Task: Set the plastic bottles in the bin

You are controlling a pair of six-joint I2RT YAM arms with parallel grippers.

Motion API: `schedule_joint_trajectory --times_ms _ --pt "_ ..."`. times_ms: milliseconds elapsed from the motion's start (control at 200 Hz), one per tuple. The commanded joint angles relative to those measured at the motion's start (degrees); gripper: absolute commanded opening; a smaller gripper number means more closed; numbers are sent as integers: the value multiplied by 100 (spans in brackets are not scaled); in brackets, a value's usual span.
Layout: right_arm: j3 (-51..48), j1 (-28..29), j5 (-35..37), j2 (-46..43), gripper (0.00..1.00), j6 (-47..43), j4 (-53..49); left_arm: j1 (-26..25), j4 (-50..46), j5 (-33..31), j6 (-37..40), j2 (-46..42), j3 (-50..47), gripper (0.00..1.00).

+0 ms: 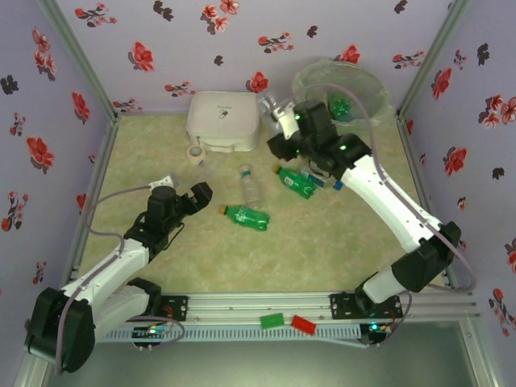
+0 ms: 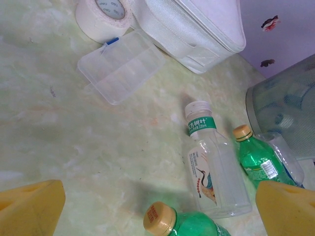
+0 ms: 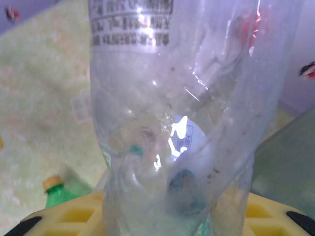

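Next, my right gripper drops the crumpled clear plastic bottle in the bin (image 1: pixel 321 100) beside the green bottle, toward the white box.
My right gripper (image 1: pixel 284 119) (image 3: pixel 167 219) is shut on a crumpled clear plastic bottle (image 1: pixel 273 104) (image 3: pixel 182 98), held up just left of the bin (image 1: pixel 343 85) (image 3: pixel 290 162); its yellow fingers pinch the bottle's lower part. A green bottle (image 1: pixel 340 106) lies inside the bin. On the table lie a clear bottle (image 1: pixel 250 184) (image 2: pixel 214 167), a green bottle (image 1: pixel 246 216) (image 2: pixel 184 223) and another green bottle (image 1: pixel 297 181) (image 2: pixel 258 160). My left gripper (image 1: pixel 197 193) (image 2: pixel 158 209) hangs open above the near green bottle's orange cap, touching nothing.
A white rounded box (image 1: pixel 223 119) (image 2: pixel 197 29) stands at the back, with a tape roll (image 1: pixel 195 155) (image 2: pixel 104 14) and a clear compartment case (image 2: pixel 120 64) in front of it. Another bottle with a blue cap (image 1: pixel 337 185) lies under the right arm. Floral walls enclose the table.
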Motion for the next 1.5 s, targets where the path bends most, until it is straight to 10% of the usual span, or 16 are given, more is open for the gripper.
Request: schedule_joint_trajectory --times_ms 0,455,870,1070,1495 --pt "474 -523 233 -168 37 395 161 45 164 81 15 -215 -128 100" --pt "1626 -2604 -346 899 36 2037 -64 259 -249 82 108 -819 -296 100" --pt "2138 -2738 -839 1871 51 2848 -225 350 -351 79 66 -1016 -410 100" --pt "2207 -2738 -697 1807 99 2955 -244 349 -403 122 14 -1026 -364 100" --pt "991 -2575 -335 156 100 2817 462 109 -287 306 -310 -800 -169 100"
